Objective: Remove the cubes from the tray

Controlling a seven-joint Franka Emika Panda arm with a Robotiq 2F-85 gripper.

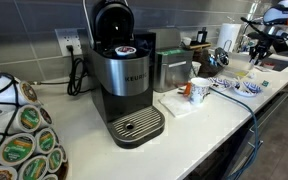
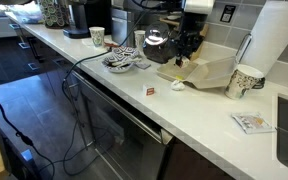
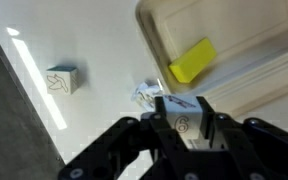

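Next, my gripper sets the cube marked 6, now held just outside the beige tray, down and lets go of it on the counter (image 1: 269, 77) (image 3: 110, 152) near its front edge, close to the white cube.
In the wrist view my gripper (image 3: 182, 112) is shut on a white cube marked with a 6 (image 3: 181, 122), held above the edge of the beige tray (image 3: 234, 35). A yellow block (image 3: 192, 60) lies in the tray near its edge. A white cube (image 3: 61, 80) sits on the counter to the left, and a piece of crumpled paper (image 3: 147, 95) lies beside the tray, partly hidden by the held cube. In an exterior view the gripper (image 2: 187, 48) hangs over the tray's near end (image 2: 212, 72), with one cube (image 2: 177, 85) on the counter.
A patterned mug (image 2: 244, 80) stands beside the tray and a paper towel roll (image 2: 279, 35) behind it. A plate of small items (image 2: 119, 62) and a cable lie further along. A Keurig coffee maker (image 1: 124, 80) and a pod rack (image 1: 19, 140) fill the near counter.
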